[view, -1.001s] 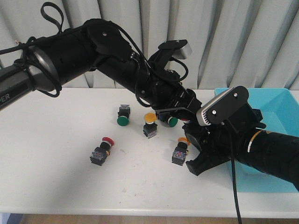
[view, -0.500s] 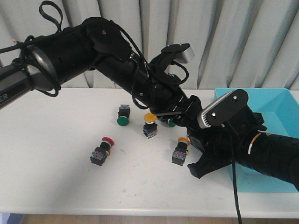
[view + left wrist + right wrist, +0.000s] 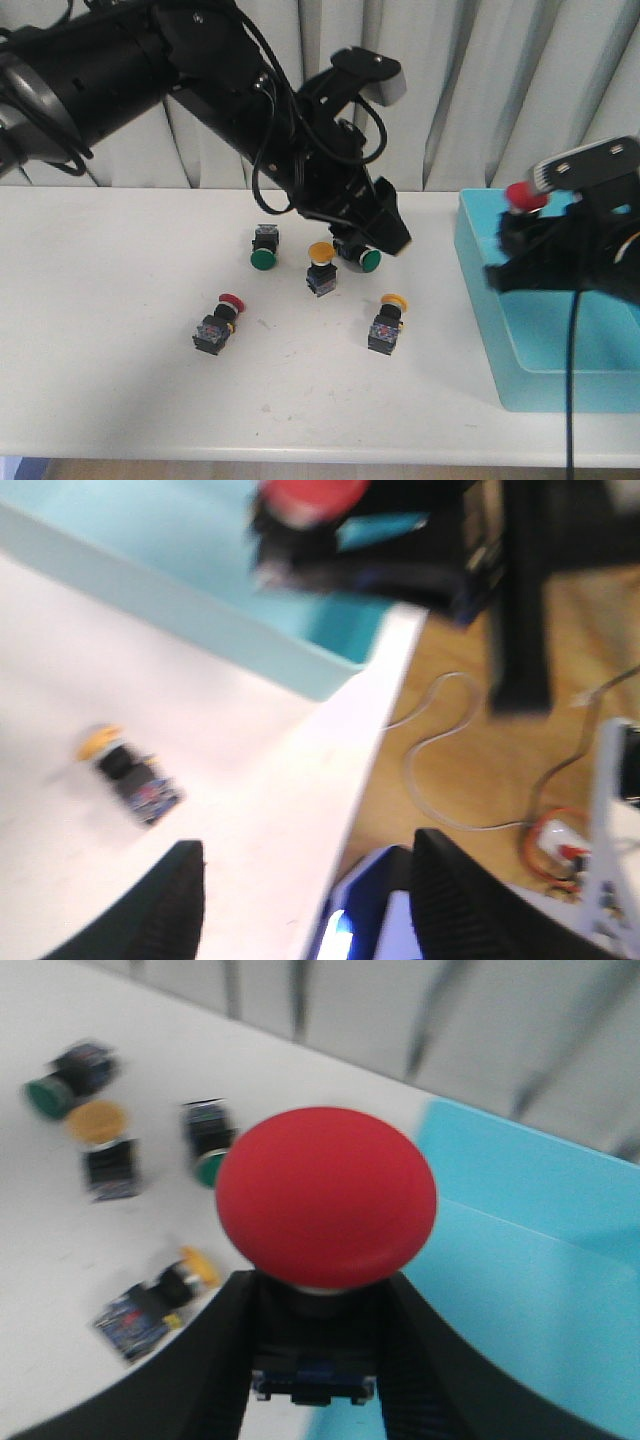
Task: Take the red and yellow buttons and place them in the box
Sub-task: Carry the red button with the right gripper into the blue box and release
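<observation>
The red button will go down from my right gripper inside the turquoise box, next to the box's side (image 3: 503,287) (image 3: 424,1295) nearest the yellow buttons.
My right gripper (image 3: 322,1305) is shut on a red button (image 3: 325,1200), cap up, and holds it over the left wall of the turquoise box (image 3: 520,1260). In the front view this red button (image 3: 523,195) is above the box's left rim (image 3: 478,290). On the table lie a second red button (image 3: 218,322) and two yellow buttons (image 3: 320,268) (image 3: 387,322). My left gripper (image 3: 310,900) is open and empty. In the front view it (image 3: 385,232) hangs above a green button (image 3: 362,258).
Another green button (image 3: 263,248) lies left of the yellow one. The table's front edge and the floor with cables (image 3: 450,780) show in the left wrist view. Grey curtains hang behind the table.
My right gripper has moved right from beside the left gripper to the box's edge, carrying the red button. My left arm has lifted and drawn back.
</observation>
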You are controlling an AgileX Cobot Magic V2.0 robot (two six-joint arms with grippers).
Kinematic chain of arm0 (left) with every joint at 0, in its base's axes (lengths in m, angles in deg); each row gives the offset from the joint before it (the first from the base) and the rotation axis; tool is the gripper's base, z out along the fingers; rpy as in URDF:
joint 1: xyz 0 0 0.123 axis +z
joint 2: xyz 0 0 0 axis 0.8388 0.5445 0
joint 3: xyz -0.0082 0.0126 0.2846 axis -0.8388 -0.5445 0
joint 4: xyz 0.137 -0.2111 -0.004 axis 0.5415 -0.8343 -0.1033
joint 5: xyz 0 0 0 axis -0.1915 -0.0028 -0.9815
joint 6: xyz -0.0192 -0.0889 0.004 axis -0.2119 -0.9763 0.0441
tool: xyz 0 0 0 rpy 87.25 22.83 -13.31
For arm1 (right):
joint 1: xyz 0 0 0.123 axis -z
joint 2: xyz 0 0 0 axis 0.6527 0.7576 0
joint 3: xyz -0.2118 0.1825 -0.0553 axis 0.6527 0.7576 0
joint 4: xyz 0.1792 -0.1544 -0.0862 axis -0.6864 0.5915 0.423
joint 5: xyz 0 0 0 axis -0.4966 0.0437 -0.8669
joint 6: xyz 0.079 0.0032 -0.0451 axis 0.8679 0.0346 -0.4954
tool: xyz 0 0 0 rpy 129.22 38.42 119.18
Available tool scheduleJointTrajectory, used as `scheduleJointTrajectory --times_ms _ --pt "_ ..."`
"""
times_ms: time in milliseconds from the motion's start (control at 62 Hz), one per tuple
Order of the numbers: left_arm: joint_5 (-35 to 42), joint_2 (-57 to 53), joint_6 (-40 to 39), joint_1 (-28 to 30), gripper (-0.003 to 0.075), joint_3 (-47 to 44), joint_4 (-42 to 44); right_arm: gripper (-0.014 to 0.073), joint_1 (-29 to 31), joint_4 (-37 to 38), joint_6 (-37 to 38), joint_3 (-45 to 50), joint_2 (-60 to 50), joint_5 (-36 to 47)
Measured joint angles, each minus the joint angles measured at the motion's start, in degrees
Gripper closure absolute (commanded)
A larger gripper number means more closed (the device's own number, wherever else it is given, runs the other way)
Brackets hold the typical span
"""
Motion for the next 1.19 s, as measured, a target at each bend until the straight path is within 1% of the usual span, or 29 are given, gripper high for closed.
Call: scheduleJointTrajectory --times_ms 97,194,323,339,452,646,726,807,936,1017,1098,1194 --pt "0.1 0.0 -3.3 0.0 0.0372 2.2 7.2 0.0596 5.2 -0.1 3.0 -2.2 1.1 -1.3" --pt "0.7 0.0 -6.8 0.0 0.0444 3.6 14.8 0.0595 8.5 -0.1 4.9 -4.5 3.3 -3.3" --pt "2.2 0.0 -11.0 0.0 0.0584 3.8 25.7 0.0594 10.4 0.0 5.8 -7.5 9.6 -6.2" --pt "2.4 0.0 -11.4 0.0 0.0610 3.8 26.7 0.0593 10.4 0.0 5.8 -7.8 10.5 -6.5" --pt "3.1 0.0 -13.5 0.0 0.0729 3.8 32.1 0.0589 10.5 0.0 6.4 -10.3 17.4 -7.5" --pt "3.3 0.0 -14.2 0.3 0.0727 3.8 33.8 0.0576 10.5 0.0 7.6 -17.1 28.8 -8.0" --pt "3.4 0.0 -14.2 0.4 0.0727 3.9 33.9 0.0554 10.5 0.0 7.7 -20.3 33.3 -9.6" --pt "3.4 0.0 -14.3 0.5 0.0726 3.9 33.9 0.0514 10.5 0.0 7.7 -23.6 37.3 -11.5" --pt "3.4 0.0 -15.0 0.5 0.0724 3.9 33.9 0.0413 10.5 0.0 7.9 -27.8 42.2 -15.3" --pt "3.4 0.0 -15.5 0.5 0.0722 3.9 33.9 0.0324 10.5 0.0 7.9 -29.9 44.6 -17.1" --pt "3.4 0.0 -15.6 0.5 0.0715 3.9 33.9 0.0243 10.5 0.1 7.9 -30.7 46.2 -18.2" --pt "3.4 0.0 -15.7 0.5 0.0704 3.9 33.9 0.0167 10.5 -0.1 7.9 -30.8 47.4 -18.6"
